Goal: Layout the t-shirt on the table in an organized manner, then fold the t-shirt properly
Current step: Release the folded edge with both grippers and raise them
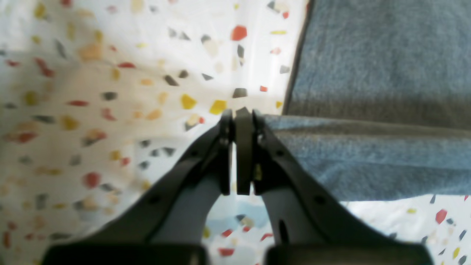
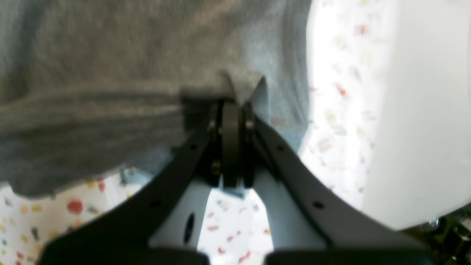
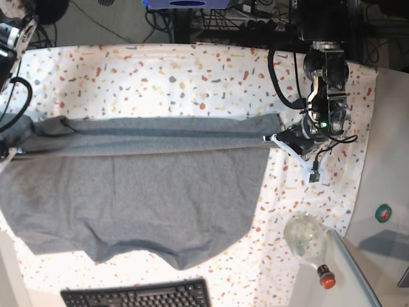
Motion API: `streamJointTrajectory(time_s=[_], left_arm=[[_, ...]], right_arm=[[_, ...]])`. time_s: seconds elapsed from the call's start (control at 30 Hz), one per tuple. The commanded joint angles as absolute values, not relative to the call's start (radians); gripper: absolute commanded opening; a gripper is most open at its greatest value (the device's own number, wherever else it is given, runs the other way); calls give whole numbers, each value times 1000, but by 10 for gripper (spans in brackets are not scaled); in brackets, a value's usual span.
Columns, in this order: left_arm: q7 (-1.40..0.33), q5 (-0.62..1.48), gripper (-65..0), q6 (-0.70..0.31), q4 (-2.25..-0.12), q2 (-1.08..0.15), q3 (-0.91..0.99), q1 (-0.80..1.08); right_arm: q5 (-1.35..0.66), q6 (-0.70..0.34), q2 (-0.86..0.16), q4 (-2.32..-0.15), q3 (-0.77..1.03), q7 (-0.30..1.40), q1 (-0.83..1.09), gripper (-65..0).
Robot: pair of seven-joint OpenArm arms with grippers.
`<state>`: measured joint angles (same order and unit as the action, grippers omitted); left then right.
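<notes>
Next, I let go of the lifted edge, now stretched taut into a long fold, with my left gripper on the flat grey t-shirt layer (image 3: 261,178) (image 1: 305,50), along the border that faces the bottle.
The grey t-shirt (image 3: 140,185) lies across the speckled table (image 3: 192,77), its upper band lifted and stretched taut into a long fold from left to right. In the left wrist view my left gripper (image 1: 239,112) is shut on the shirt's edge (image 1: 368,154), and the base view shows this same gripper (image 3: 273,138) at the fold's right end. My right gripper (image 2: 232,105) is shut on a bunched bit of the t-shirt (image 2: 110,73) at the other end. That end sits at the base view's left border, where the gripper is cut off.
A black keyboard (image 3: 137,295) lies at the near edge. A round glass bottle with a red cap (image 3: 308,243) stands near the table's right corner, beside a plain side surface holding a green roll (image 3: 383,213). Cables hang at the back. A white panel (image 2: 415,110) is right of my right gripper.
</notes>
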<state>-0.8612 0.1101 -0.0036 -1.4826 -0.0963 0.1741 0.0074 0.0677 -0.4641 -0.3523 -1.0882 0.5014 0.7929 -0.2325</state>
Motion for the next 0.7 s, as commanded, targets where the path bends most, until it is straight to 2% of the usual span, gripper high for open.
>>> streamJointTrajectory(time_s=[0.0,0.23,0.47,0.67], left_arm=[[-843,97,-650,4,-1474,-107,176,-33],[-742,97,-650,4,-1348,-107,71,-119],[-716,97,-650,4,-1219,-94,65,-208],[-679,97,-650,4,-1162,-93,19,-268]], right_arm=[[84,-449,-397,-1066,496,769,-274,-650],[84,-447,-443,-869,435,659,-377,-650],[84,-447,-464,-728,430,565,-443,-650],[84,-444,-469,-707,378,504,-444,-650]])
